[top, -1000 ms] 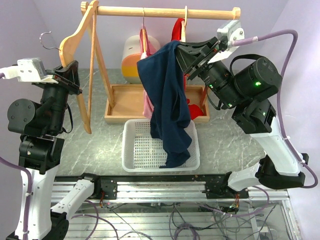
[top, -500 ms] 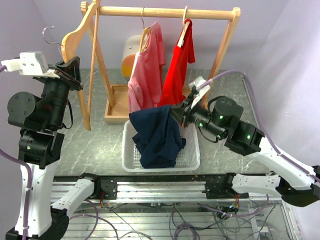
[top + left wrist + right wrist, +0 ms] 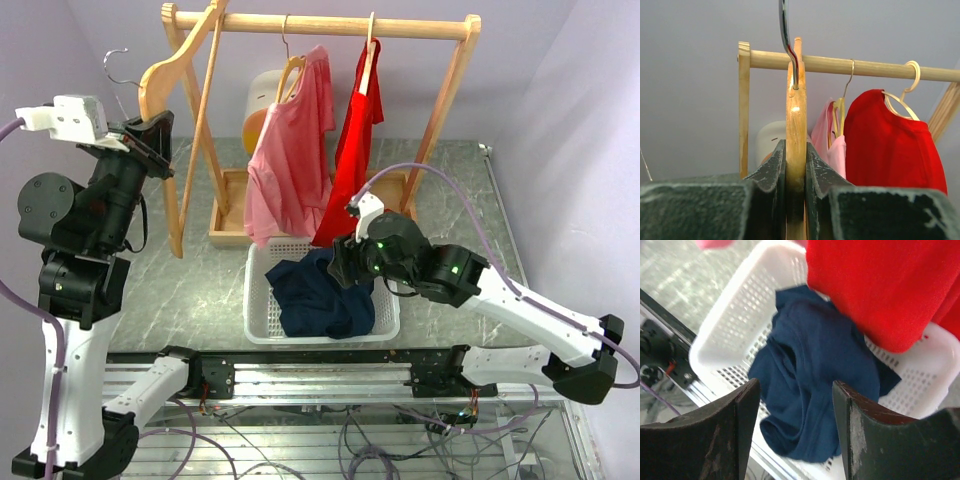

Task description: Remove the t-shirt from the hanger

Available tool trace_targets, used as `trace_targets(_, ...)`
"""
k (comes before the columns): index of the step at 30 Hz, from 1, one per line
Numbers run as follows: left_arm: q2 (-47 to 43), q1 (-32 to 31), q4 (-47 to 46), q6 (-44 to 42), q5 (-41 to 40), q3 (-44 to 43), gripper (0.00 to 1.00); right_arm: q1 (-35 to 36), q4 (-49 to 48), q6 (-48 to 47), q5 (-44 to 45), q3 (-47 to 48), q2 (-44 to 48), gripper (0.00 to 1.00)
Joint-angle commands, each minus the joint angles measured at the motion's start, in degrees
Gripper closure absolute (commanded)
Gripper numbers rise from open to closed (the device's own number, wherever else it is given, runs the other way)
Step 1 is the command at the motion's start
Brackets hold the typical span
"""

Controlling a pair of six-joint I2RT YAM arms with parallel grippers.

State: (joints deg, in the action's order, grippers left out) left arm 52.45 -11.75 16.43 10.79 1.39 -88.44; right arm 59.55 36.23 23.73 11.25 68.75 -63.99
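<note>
Next, I let go of the wooden hanger with my left gripper on the rack's bar, between the rack's end post and the pink shirt (image 3: pixel 211 98) (image 3: pixel 775 112).
The navy t-shirt (image 3: pixel 320 297) lies crumpled in the white basket (image 3: pixel 249 300), off the hanger. The bare wooden hanger (image 3: pixel 167 78) with its metal hook is held up at the left by my left gripper (image 3: pixel 150 138), whose jaws are shut on the hanger's wood (image 3: pixel 796 125). My right gripper (image 3: pixel 346 262) hovers just over the basket's right side with its jaws open. In the right wrist view the t-shirt (image 3: pixel 815 380) lies below and between the spread fingers (image 3: pixel 747 405), which are not touching it.
A wooden clothes rack (image 3: pixel 320 22) stands behind the basket, with a pink shirt (image 3: pixel 290 160) and a red shirt (image 3: pixel 357 140) hanging on it, low over the basket's far rim. A white and orange rounded object (image 3: pixel 262 100) sits behind the rack.
My right arm swung down from the rack to the basket with the navy t-shirt and opened, dropping it in. The left gripper raised the hanger slightly.
</note>
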Motion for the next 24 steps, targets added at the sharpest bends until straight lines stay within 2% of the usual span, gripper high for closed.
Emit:
trace_targets(1, -3.01, 0.06, 3.96, -2.42, 2.84, 0.14, 0.93, 0.07, 7.70, 1.92, 1.89, 0.69, 0.37, 0.40)
trace_targets(6, -7.26, 0.06, 8.41, -4.93, 3.03, -2.19, 0.93, 0.08, 7.57, 2.02, 2.47, 2.42, 2.54, 0.37)
trace_targets(15, -2.74, 0.06, 30.62, -5.19, 3.58, -15.10, 0.93, 0.06, 7.91, -1.51, 2.70, 12.70, 2.87, 0.37)
trace_targets(20, 0.50, 0.06, 35.88, -5.75, 1.89, -18.43, 0.93, 0.06, 6.61, -1.95, 3.52, 15.05, 3.19, 0.38)
trace_targets(24, 2.73, 0.06, 35.69, -6.56, -0.03, -17.30, 0.93, 0.07, 4.52, -1.73, 3.79, 15.05, 3.96, 0.38)
